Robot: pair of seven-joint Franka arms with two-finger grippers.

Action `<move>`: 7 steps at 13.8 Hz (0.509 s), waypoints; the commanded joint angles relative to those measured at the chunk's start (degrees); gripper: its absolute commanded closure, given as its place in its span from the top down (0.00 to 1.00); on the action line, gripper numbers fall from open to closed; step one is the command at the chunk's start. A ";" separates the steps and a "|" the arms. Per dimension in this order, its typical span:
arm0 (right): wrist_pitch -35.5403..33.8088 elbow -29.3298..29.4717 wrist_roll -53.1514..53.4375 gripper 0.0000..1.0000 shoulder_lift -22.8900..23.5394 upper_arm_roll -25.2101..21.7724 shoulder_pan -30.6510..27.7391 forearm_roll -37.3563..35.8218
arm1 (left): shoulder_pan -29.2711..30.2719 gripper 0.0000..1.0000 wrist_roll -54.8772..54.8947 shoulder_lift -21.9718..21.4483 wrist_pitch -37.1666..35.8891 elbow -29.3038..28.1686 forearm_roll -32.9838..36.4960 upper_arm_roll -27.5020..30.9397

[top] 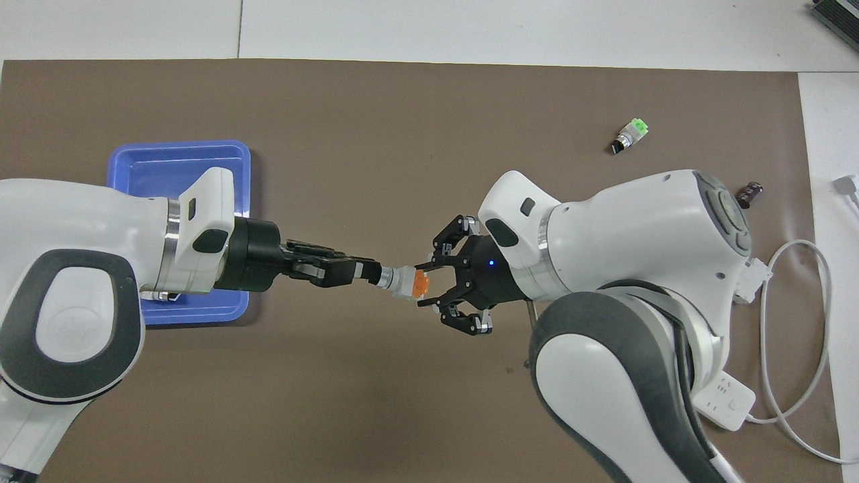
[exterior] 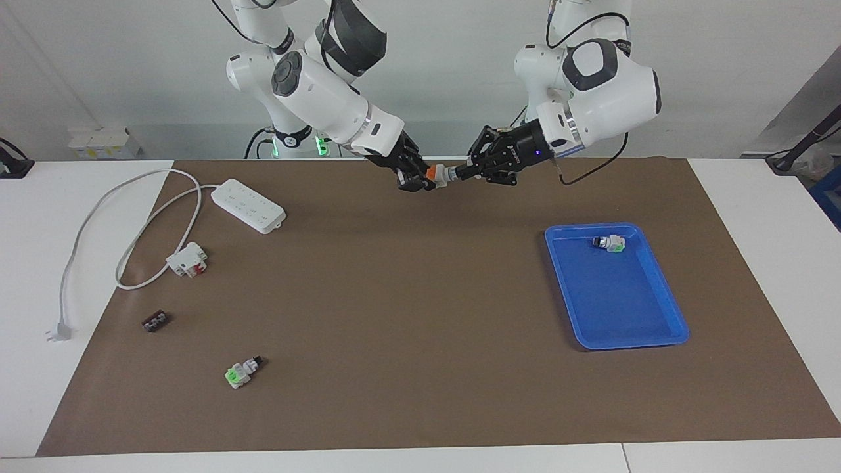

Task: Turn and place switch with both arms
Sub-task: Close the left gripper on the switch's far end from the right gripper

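Observation:
My left gripper has the switch. It will let go of it inside the blue tray (top: 209, 240), around the middle of the half nearer my right gripper. The switch hangs level over the brown mat.
The switch (exterior: 439, 174) hangs in the air between both arms, over the middle of the brown mat. It lies level: white body, orange block at one end, black knob at the other. My right gripper (exterior: 424, 179) is shut on the orange block, a fingertip on each side of it. My left gripper (exterior: 458, 173) is shut on the knob end. From overhead, the switch (top: 405, 282) bridges the left gripper (top: 368, 274) and the right gripper (top: 427, 284), with the orange face turned up.
A blue tray (exterior: 617, 302) at the left arm's end holds a white-and-green switch (exterior: 610, 243). Toward the right arm's end lie a power strip (exterior: 248, 205) with its cable, a white-and-red block (exterior: 187, 259), a small dark part (exterior: 156, 321) and a bright-green switch (exterior: 242, 372).

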 commanded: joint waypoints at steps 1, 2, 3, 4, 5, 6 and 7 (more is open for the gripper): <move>-0.04 -0.20 2.28 0.00 -1.60 0.37 -0.14 -0.89 | -0.10 0.00 5.93 -0.21 2.53 0.22 7.31 0.63; -0.12 -0.20 2.37 0.00 -1.69 0.37 -0.14 -1.24 | -0.02 0.00 7.33 0.05 2.26 1.45 8.37 0.72; -0.21 -0.20 2.37 0.00 -1.69 0.37 -0.14 -1.25 | 0.24 0.00 8.48 0.14 2.26 2.07 10.21 0.72; -0.47 -0.20 2.46 0.00 -1.95 0.37 -0.14 -1.51 | 0.25 0.00 8.66 0.23 2.61 2.34 12.58 0.72; -0.65 -0.29 2.46 0.00 -2.30 0.37 -0.14 -1.68 | 0.25 0.00 8.93 0.14 2.70 2.43 13.82 0.72; -0.74 -0.29 2.46 0.00 -2.39 0.37 -0.14 -1.95 | 0.25 0.00 8.93 0.14 2.70 2.43 14.01 0.72; -0.74 -0.29 2.46 0.00 -2.39 0.37 -0.14 -2.04 | 0.25 0.00 8.93 0.06 2.70 2.51 14.10 0.72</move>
